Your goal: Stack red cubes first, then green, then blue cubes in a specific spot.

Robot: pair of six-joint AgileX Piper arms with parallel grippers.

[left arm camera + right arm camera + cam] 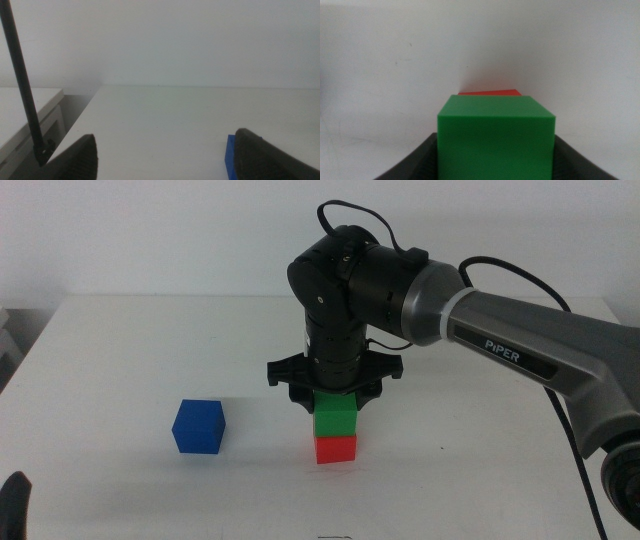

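The blue cube stands apart from the stack, so next my left gripper needs to move down over it and close on the cube's upper opposite sides [199, 416] [231, 151].
The green cube [335, 418] rests squarely on the red cube [336, 449], near the middle of the white table. My right gripper [337, 402] comes straight down onto the green cube, and its jaws press both of its sides. In the right wrist view the green cube [496, 142] fills the gap between the jaws, and a sliver of the red cube [490, 92] shows beyond it. The blue cube [198, 426] stands alone to the left of the stack. My left gripper [12, 498] waits open at the front left corner, with a blue cube edge [231, 156] beside one jaw.
The table is plain white, with faint reddish marks at the foot of the stack. A faint thin dark line [335, 536] lies at the front edge, in front of the stack. A thin black rod [22, 85] and a side ledge show in the left wrist view.
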